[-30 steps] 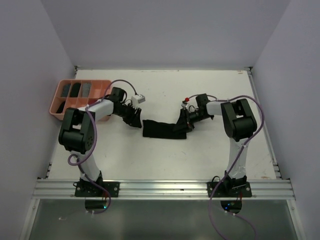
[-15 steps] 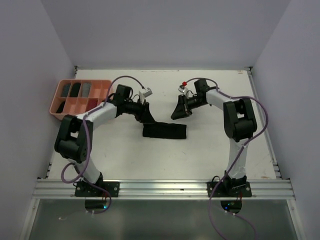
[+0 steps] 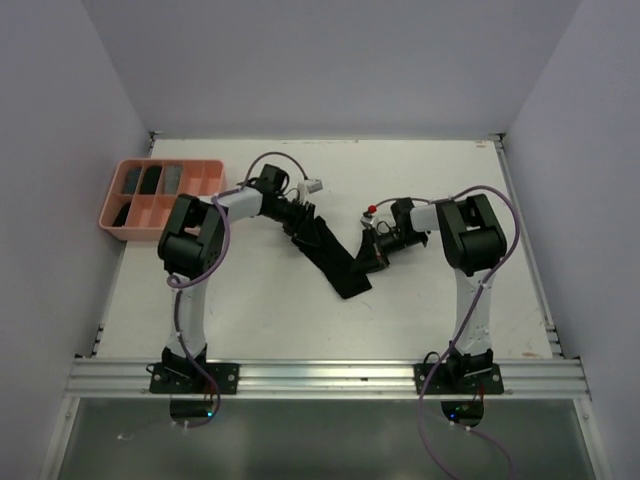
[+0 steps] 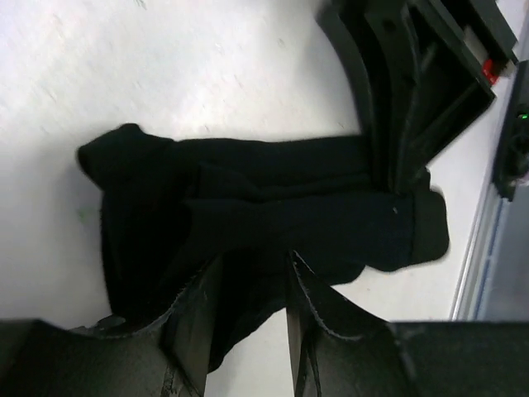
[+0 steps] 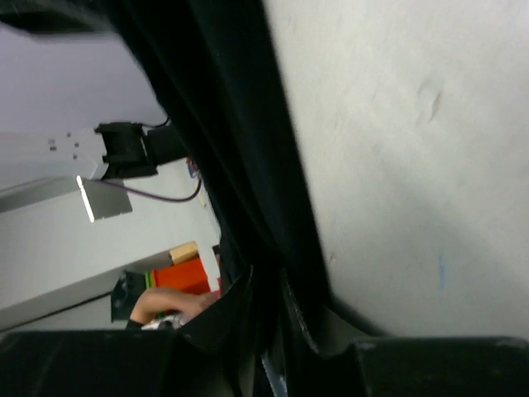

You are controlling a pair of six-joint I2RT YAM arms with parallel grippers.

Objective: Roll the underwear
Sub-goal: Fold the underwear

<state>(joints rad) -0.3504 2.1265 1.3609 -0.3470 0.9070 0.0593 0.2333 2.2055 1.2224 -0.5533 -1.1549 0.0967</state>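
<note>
My right gripper holds the slanting black underwear near its near end. I should swing the underwear around and take a new grip on the underwear's side [image 3: 334, 235] toward its far end.
The black underwear [image 3: 335, 258] lies as a long folded strip, slanting from upper left to lower right across the middle of the table. My left gripper [image 3: 305, 218] is at its upper left end. In the left wrist view the underwear [image 4: 273, 207] fills the middle, and the left gripper's fingers are apart over its near edge. My right gripper [image 3: 369, 254] sits at the strip's right side, near its lower end. In the right wrist view the right gripper [image 5: 269, 277] has its jaws drawn close on the black underwear [image 5: 248, 149].
A salmon-pink compartment tray [image 3: 200, 163] with dark items in it stands at the far left. The metal rail [image 3: 320, 378] with both arm bases runs along the near edge. Walls close in the table on three sides.
The left gripper moved right and away, dragging the underwear's left end from a level strip into a diagonal. The right gripper came down from its raised spot to the cloth and narrowed its jaws.
</note>
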